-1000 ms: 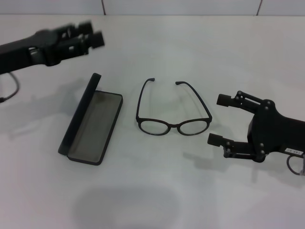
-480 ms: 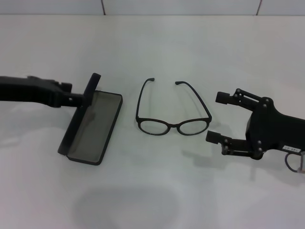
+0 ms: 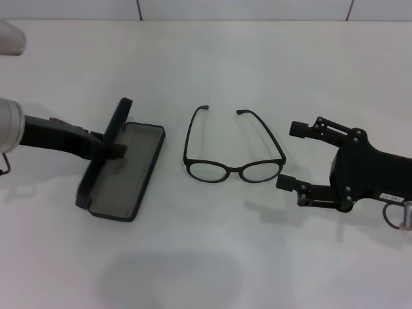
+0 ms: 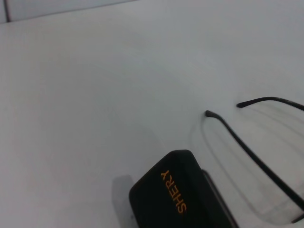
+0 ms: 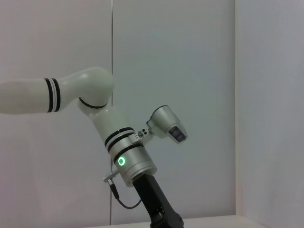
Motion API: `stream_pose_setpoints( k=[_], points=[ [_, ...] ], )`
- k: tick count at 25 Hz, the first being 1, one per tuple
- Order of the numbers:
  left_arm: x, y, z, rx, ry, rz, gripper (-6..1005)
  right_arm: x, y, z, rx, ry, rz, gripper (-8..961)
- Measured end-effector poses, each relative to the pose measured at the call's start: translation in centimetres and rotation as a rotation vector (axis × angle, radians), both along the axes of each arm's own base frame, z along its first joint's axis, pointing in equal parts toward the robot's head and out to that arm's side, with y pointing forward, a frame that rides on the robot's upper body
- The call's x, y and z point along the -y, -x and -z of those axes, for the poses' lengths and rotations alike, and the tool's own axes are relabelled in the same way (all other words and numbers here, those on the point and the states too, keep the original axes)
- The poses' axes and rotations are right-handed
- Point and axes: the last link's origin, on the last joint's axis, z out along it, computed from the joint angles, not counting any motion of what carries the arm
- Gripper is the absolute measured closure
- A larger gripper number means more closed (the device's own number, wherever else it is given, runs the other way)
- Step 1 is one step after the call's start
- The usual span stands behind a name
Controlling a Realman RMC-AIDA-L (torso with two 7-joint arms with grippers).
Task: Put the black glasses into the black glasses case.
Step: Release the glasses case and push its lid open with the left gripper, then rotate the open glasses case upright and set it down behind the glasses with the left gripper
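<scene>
My right gripper will close next on the lens (image 3: 258,171) closest to it on the black glasses, so that the far lens stays free for the case.
The black glasses (image 3: 235,170) lie open on the white table, lenses toward me and temple arms pointing away. The black glasses case (image 3: 125,172) lies open to their left, grey lining up, with its lid (image 3: 114,125) standing on the left side. My left gripper (image 3: 108,148) reaches in from the left and is at the lid, near its middle. The left wrist view shows the lid's end with orange lettering (image 4: 173,190) and the glasses' temple arms (image 4: 251,156). My right gripper (image 3: 291,156) is open and empty, just right of the glasses, well above the table.
The white table (image 3: 257,64) runs back to a pale wall. The right wrist view looks across at my left arm (image 5: 128,156) against that wall.
My left arm has swung down from the far left to the case lid and its gripper has begun to close there. My right gripper has edged slightly left toward the glasses.
</scene>
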Motion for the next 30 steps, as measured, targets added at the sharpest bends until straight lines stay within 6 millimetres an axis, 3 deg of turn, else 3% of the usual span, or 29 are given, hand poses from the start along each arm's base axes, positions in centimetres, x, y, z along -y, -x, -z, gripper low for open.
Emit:
stream_pose_setpoints(
  k=[7, 15, 22, 30],
  points=[
    [-0.5, -0.5, -0.1, 0.013, -0.013, -0.011, 345, 0.0, 0.0, 0.1, 0.003, -0.001, 0.003, 85],
    [-1.6, -1.5, -0.4, -0.030, -0.016, 0.082, 753, 0.1, -0.2, 0.1, 0.005, -0.001, 0.007, 84],
    [-3.3, -3.2, -0.4, -0.141, 0.018, 0.332, 786, 0.7, -0.6, 0.1, 0.004, -0.004, 0.010, 85],
    [-3.5, -5.2, 2.4, -0.357, 0.163, 0.704, 788, 1.6, -1.3, 0.0, -0.012, -0.007, 0.020, 84]
  ],
)
